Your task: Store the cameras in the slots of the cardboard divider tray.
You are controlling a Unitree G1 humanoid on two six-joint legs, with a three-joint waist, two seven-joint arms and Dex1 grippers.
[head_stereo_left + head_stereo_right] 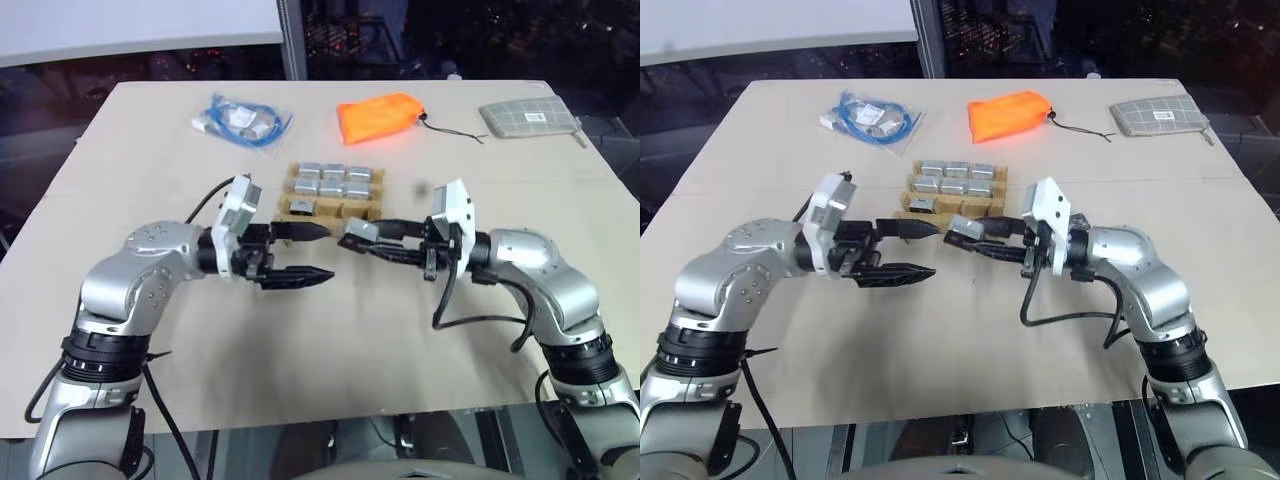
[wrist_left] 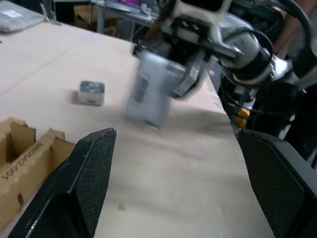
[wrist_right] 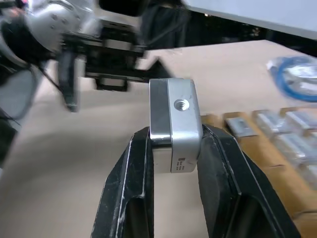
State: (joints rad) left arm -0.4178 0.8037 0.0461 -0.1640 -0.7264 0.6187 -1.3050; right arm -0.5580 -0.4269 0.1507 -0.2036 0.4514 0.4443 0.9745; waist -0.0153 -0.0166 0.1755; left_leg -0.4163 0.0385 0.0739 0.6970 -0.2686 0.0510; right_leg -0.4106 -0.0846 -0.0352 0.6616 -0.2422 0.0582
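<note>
My right gripper is holding the camera and will let it go in the empty slot [image 1: 329, 209] [image 3: 256, 148] next to the lone camera in the tray's nearest row.
The cardboard divider tray [image 1: 291, 187] lies at mid-table with several silver-grey cameras [image 1: 332, 180] in its slots. In front of it, above the table, my right gripper [image 1: 352, 239] is shut on one more camera [image 1: 359, 230], held by its sides in the right wrist view [image 3: 174, 124]. My left gripper [image 1: 328, 252] faces it from the left, open, with the held camera [image 2: 151, 91] just beyond its fingertips and not touching them. Another camera [image 2: 91, 92] lies loose on the table to the right of the tray.
Along the far side of the table lie a clear bag with a blue cable bundle [image 1: 240, 120], an orange drawstring pouch [image 1: 380, 117] and a grey checked pouch [image 1: 530, 117]. Bare tabletop runs from the tray to the near edge.
</note>
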